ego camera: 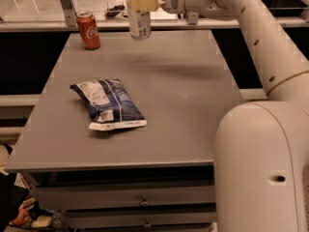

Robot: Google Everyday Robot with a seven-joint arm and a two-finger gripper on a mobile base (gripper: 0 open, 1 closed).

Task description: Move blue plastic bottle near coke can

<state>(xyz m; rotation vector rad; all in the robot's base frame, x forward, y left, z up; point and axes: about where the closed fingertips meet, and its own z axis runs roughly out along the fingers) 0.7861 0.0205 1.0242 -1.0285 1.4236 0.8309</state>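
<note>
My gripper is to release the blue plastic bottle so that it stands upright on the grey table's far end (128,52), close beside the coke can.
The blue plastic bottle (139,21) is clear with a white-blue label; its cap end runs out of the top of the view. My gripper (142,2) is shut on its upper part and holds it upright in the air above the far part of the grey table (183,105). The coke can (89,30), red with white script and a silver top, stands upright at the table's far left corner, to the left of the bottle with a gap between them.
A blue-and-white snack bag (108,104) lies flat on the left middle of the table. My white arm (260,37) reaches in from the right over the table's far right. A rail (203,22) runs behind the table. Drawers (140,199) sit below the front edge.
</note>
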